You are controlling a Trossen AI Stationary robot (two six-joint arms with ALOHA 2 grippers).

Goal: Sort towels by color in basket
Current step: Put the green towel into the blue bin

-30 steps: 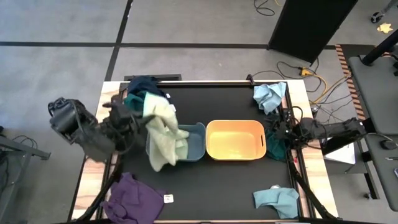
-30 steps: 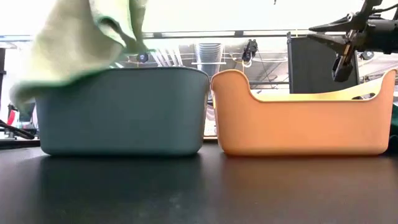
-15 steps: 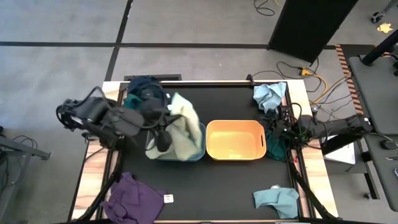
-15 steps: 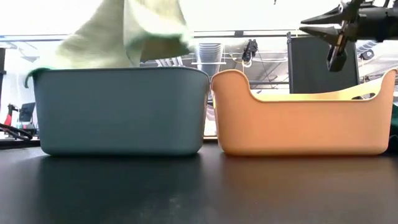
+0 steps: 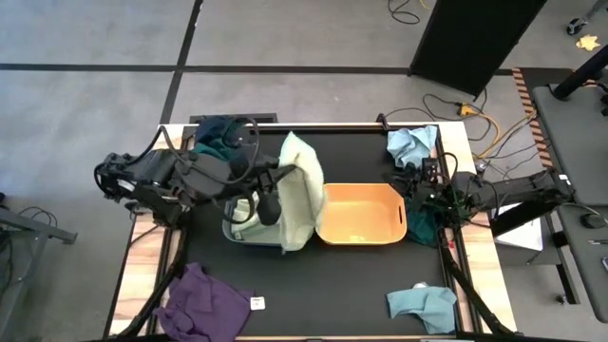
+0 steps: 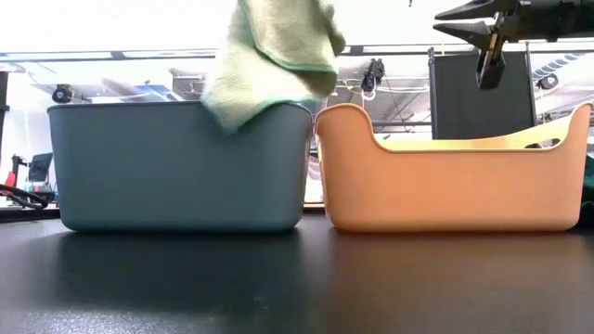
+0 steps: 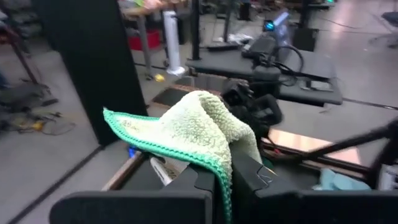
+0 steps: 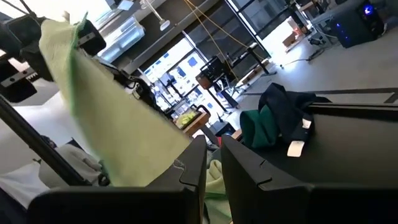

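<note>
Next, my left gripper lets go of the pale green towel inside the blue tub (image 5: 274, 229) next to the orange tub.
My left gripper (image 5: 283, 179) is shut on a pale green towel (image 5: 302, 199), held above the right end of the blue tub (image 5: 242, 234). In the low view the towel (image 6: 269, 56) hangs down to the blue tub's (image 6: 176, 167) rim. The orange tub (image 5: 361, 188) stands right of it, bare inside. My right gripper (image 5: 410, 193) hovers shut at the orange tub's right end, above a dark teal towel (image 5: 421, 226). A navy and teal pile (image 5: 218, 133), two light blue towels (image 5: 413, 144) (image 5: 423, 306) and a purple one (image 5: 204, 299) lie on the table. My left gripper (image 7: 224, 180) pinches the pale green towel between its two fingers, which come nearly level from the table's left. The cloth (image 7: 186, 127) bunches in folds over the fingertips, with its darker green hem (image 7: 222, 171) running down between them. It hangs slack, its lower end (image 6: 243, 111) at the blue tub's rim.
The two tubs stand side by side mid-table, nearly touching. Towels lie at the far left, far right, near left and near right corners. Bare black mat (image 5: 332, 285) shows in front of the tubs. Cables and a black cabinet lie beyond the table.
My left gripper has swung toward the table's right, carrying the pale green towel from the blue tub's left side across to its right end. The towel, first spread wide, now hangs narrower and bunched. My right gripper has risen slightly by the orange tub.
</note>
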